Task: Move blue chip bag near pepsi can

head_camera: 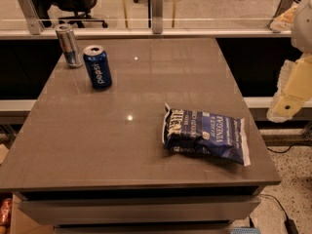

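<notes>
My gripper is to move next to the middle of the blue chip bag (202,134), by the white lettering, and close there.
The blue chip bag (204,135) lies flat on the grey table (122,145), at the front right, with white "vinegar" lettering showing. The pepsi can (97,66) stands upright at the far left of the table. My gripper (291,92) shows as a cream-coloured part of my arm at the right edge of the view. It is beyond the table's right side, raised, and apart from the bag. It holds nothing that I can see.
A slimmer, taller silver-and-blue can (68,45) stands just behind and left of the pepsi can. A glass railing (156,13) runs along the table's far edge, with office chairs beyond it. A cable (280,208) lies on the floor at the right.
</notes>
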